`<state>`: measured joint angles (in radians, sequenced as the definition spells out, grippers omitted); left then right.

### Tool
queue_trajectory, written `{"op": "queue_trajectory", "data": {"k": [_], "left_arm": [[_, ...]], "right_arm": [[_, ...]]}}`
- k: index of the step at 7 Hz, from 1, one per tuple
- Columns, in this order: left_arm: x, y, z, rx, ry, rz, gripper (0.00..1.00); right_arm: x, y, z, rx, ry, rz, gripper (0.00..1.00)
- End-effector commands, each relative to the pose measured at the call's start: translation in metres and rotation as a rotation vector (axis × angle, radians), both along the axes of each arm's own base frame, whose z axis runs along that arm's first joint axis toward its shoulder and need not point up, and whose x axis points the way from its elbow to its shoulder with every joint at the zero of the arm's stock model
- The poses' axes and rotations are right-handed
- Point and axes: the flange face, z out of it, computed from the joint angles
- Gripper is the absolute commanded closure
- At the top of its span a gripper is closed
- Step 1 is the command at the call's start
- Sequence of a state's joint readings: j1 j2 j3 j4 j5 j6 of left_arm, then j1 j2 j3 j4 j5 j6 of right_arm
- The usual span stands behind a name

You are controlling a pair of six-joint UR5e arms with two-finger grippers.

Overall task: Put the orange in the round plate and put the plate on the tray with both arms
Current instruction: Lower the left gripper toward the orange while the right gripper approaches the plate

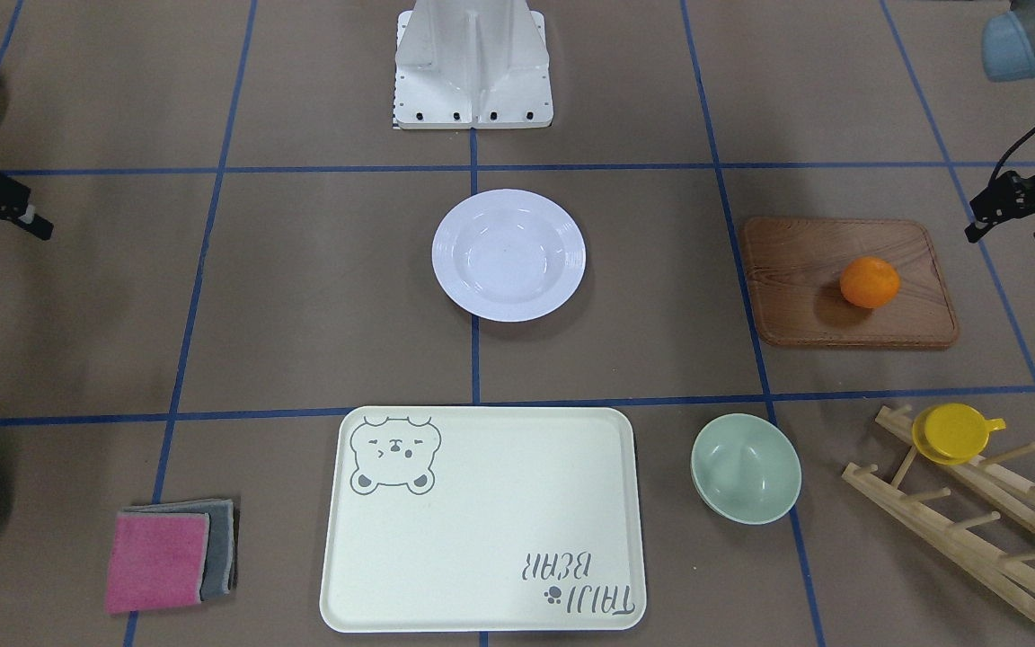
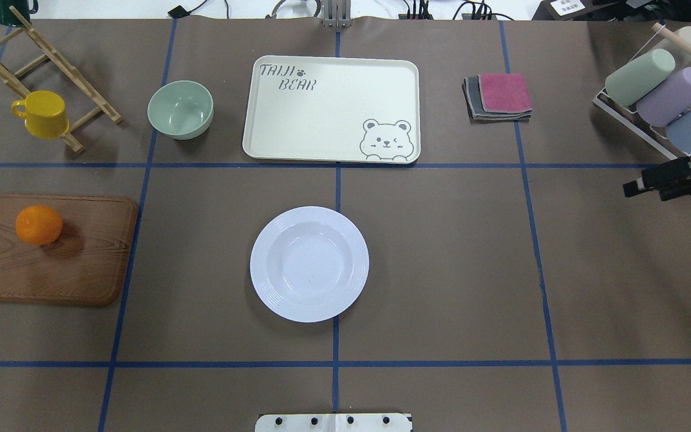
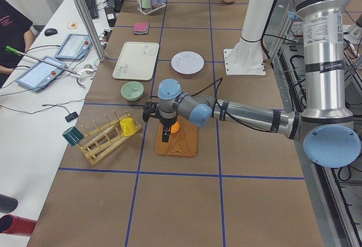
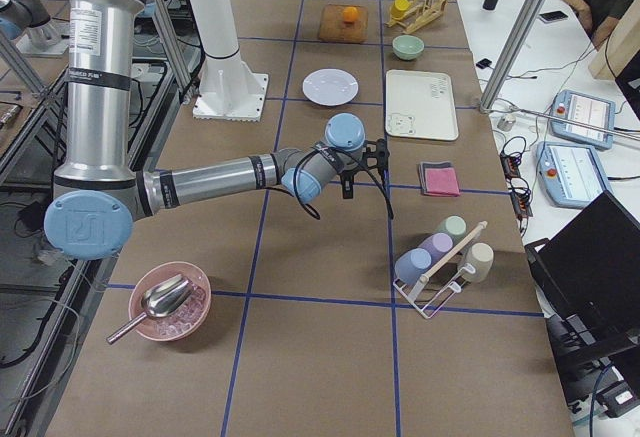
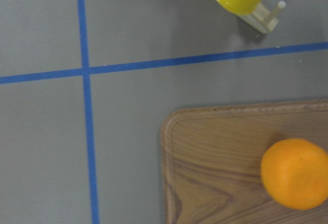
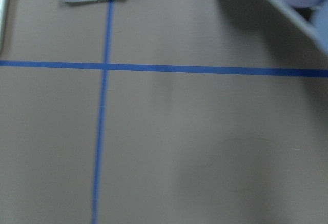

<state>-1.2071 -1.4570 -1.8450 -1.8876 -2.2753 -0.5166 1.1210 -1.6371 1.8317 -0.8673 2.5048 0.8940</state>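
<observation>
I move my left gripper to the brown wooden board next and close it around the middle of the orange (image 1: 870, 282) (image 5: 295, 174).
The orange (image 1: 870, 282) rests on a brown wooden board (image 1: 805, 310) at the robot's left side, and also shows in the left wrist view (image 5: 295, 173). My left gripper (image 1: 1008, 235) hovers open just outside the board, nothing between its fingers. The white round plate (image 1: 508, 255) lies empty at mid-table in front of the robot base. Beyond it, the cream bear tray (image 1: 482, 521) is bare. My right gripper (image 1: 14, 243) stands open far off at the robot's right side (image 2: 639, 186), above bare table.
A pale green bowl (image 1: 747, 467) sits beside the tray. A yellow cup (image 1: 953, 433) hangs on a wooden rack. Folded pink and grey cloths (image 1: 167, 557) lie on the tray's other side. A rack of pastel cups (image 2: 657, 90) stands near the right gripper.
</observation>
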Motion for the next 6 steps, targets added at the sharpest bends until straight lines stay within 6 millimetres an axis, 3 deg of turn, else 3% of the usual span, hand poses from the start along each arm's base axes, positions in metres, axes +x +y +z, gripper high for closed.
{"op": "queue_trajectory", "data": {"k": [1, 2, 3, 4, 6], "left_arm": [[0.045, -0.014, -0.031, -0.042, 0.034, -0.018, 0.01], [0.064, -0.009, -0.034, -0.058, 0.037, -0.005, 0.01], [0.077, -0.009, -0.037, -0.032, 0.017, -0.016, 0.01], [0.094, -0.005, -0.037, -0.038, 0.0, -0.037, 0.01], [0.111, -0.001, -0.033, -0.058, -0.004, -0.02, 0.01]], "right_arm": [[-0.073, 0.007, -0.052, -0.044, -0.136, -0.023, 0.0], [-0.107, 0.026, -0.059, -0.012, -0.168, -0.035, 0.0], [-0.136, 0.044, -0.066, -0.093, -0.215, 0.016, 0.0], [-0.172, 0.068, -0.086, -0.118, -0.32, 0.032, 0.0], [-0.233, 0.109, -0.093, -0.1, -0.351, 0.083, 0.0]]}}
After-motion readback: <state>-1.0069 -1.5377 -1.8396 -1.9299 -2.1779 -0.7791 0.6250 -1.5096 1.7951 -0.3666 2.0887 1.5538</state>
